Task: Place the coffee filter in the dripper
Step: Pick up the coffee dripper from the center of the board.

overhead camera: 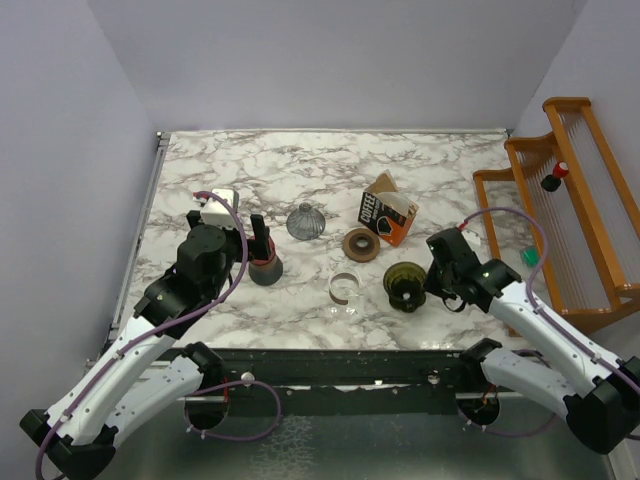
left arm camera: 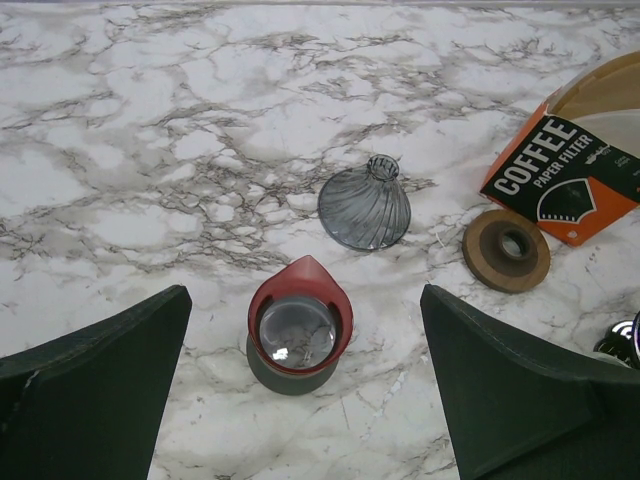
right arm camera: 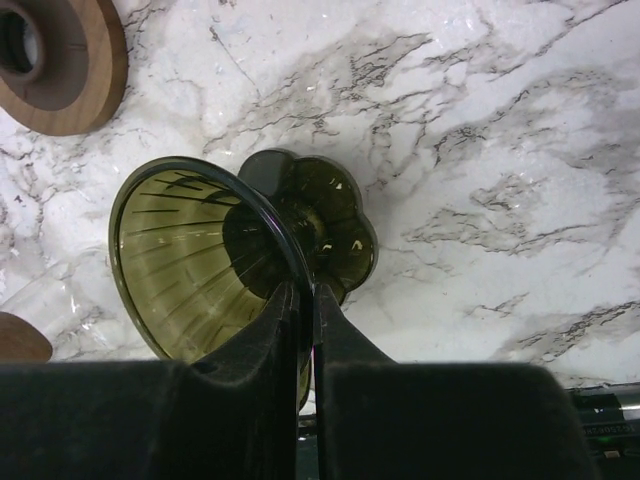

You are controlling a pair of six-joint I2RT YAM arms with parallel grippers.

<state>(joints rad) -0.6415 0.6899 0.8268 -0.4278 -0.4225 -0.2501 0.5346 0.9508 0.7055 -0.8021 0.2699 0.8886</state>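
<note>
My right gripper has the olive-green dripper, which is upright on the table. Next, I set it down with that gripper on top of the clear glass carafe (overhead camera: 346, 282).
An olive-green glass dripper (overhead camera: 405, 283) is upright on the marble table; in the right wrist view the mouth of its ribbed cone (right arm camera: 195, 265) is to the left of its base. My right gripper (overhead camera: 430, 279) is shut on the dripper's rim (right arm camera: 305, 292). White filter paper (overhead camera: 400, 209) shows in the open mouth of the orange "COFFEE" carton (left arm camera: 560, 180); no loose filter is in view. My left gripper (overhead camera: 258, 236) is open and empty, and hangs over a red-collared glass carafe (left arm camera: 297, 325) that stands between its fingers (left arm camera: 120, 370).
A grey ribbed glass dripper (overhead camera: 305, 222) stands mouth down (left arm camera: 365, 205). A wooden ring (overhead camera: 361, 244) lies by the carton. A clear glass carafe (overhead camera: 344, 288) sits near the front edge. A wooden rack (overhead camera: 570, 200) stands at the right.
</note>
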